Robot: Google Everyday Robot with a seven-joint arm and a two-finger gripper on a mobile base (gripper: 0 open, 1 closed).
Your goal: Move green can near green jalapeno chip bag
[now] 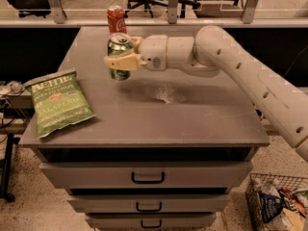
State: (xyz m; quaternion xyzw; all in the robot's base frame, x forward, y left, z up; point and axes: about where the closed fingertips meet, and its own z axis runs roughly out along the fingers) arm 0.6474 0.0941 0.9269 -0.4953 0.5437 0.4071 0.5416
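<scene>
Next, my gripper lets go of the green can so that it is left against the inner edge of the green jalapeno chip bag point(89, 96).
The green can point(119, 46) is upright in my gripper point(120, 60), held a little above the grey cabinet top point(192, 112), left of the middle. The cream fingers point(124, 61) are shut on the can's sides. My white arm point(231, 64) reaches in from the right. The green jalapeno chip bag point(58, 101) lies flat at the front left corner of the top, to the lower left of the can and apart from it.
A red soda can point(116, 19) stands at the back edge, just behind the green can. The cabinet has drawers point(147, 176) below. A wire basket of packets point(276, 203) sits on the floor at the right. Office chairs stand behind a rail.
</scene>
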